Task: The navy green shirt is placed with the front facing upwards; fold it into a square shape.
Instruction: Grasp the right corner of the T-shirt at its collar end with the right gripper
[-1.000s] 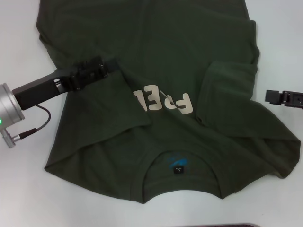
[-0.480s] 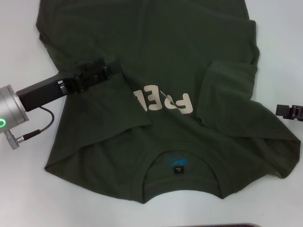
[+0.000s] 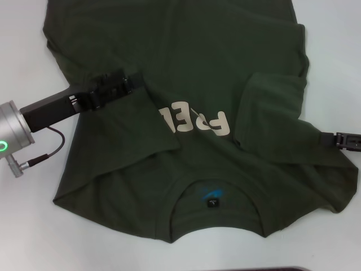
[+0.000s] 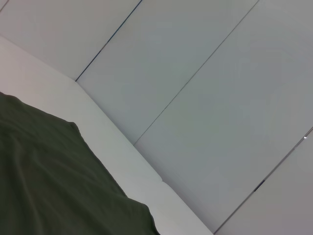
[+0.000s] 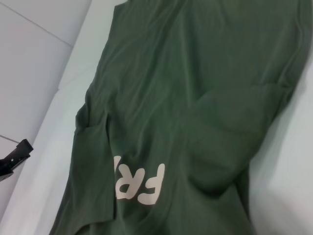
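I can see the shirt's outer corner sticking out beyond where my right gripper meets the sleeve flap, so I should back away and take the shirt nearer that outer corner [image 3: 347, 183].
The navy green shirt [image 3: 197, 51] lies spread on the white table, collar and black neck label [image 3: 212, 201] nearest me. Its left side is folded inward over part of the cream letters [image 3: 197, 119], and a sleeve flap [image 3: 271, 107] lies folded in on the right. My left gripper [image 3: 132, 82] hovers above the top of the left fold's edge. At the shirt's right edge sits my right gripper [image 3: 330, 137], above the cloth. The right wrist view shows the shirt [image 5: 195, 73], its letters [image 5: 142, 183] and the left gripper [image 5: 12, 157] far off. The left wrist view shows shirt cloth [image 4: 49, 186], white table and grey wall panels.
Bare white table [image 3: 28, 226] surrounds the shirt on the left, right and front. A black cable [image 3: 51, 149] loops from the left arm's silver wrist. A dark strip [image 3: 265, 269] shows at the near table edge. Grey wall panels [image 4: 195, 98] stand behind the table.
The right gripper moved down toward the shirt's right edge. The left gripper hardly moved; the cloth looks the same.
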You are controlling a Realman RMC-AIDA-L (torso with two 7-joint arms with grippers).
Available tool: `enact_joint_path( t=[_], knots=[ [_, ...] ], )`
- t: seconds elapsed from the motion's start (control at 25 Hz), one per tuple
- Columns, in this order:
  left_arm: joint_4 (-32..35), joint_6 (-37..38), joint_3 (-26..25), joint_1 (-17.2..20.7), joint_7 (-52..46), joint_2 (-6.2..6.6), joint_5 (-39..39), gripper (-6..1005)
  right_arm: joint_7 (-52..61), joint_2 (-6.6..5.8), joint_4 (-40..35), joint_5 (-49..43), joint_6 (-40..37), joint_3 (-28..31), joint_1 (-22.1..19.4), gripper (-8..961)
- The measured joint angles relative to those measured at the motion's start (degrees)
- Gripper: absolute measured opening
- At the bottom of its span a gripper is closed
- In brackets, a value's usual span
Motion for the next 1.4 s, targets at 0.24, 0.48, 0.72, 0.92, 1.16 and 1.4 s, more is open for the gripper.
enact_joint_path(
  t=[0.24,0.48,0.72,0.92,1.16,1.4],
  knots=[
    [0.0,0.0,0.0,0.0,0.0,0.1,0.0,884,0.0,0.73,0.1,-0.3,-1.4,-0.1,1.6,836],
    [0.0,-0.3,0.0,-0.1,0.0,0.06,0.0,885,0.0,1.46,0.2,-0.4,-4.5,-0.9,4.4,835],
    [0.0,-0.8,0.0,-0.2,0.1,0.0,0.0,885,1.8,2.84,0.2,-0.4,-4.4,-5.1,7.1,833],
    [0.0,-0.8,0.0,-0.2,0.1,0.0,0.0,884,2.5,3.07,-0.2,-0.2,-4.6,-5.6,7.4,832],
    [-0.2,-0.8,0.0,-0.2,0.1,-0.09,0.0,884,2.5,2.04,-0.4,-0.1,-4.3,-3.9,5.1,831],
    [-0.5,-0.8,0.0,-0.3,0.1,-0.09,0.0,884,2.5,1.0,-0.4,-0.2,-3.5,-2.4,2.4,830]
  ],
)
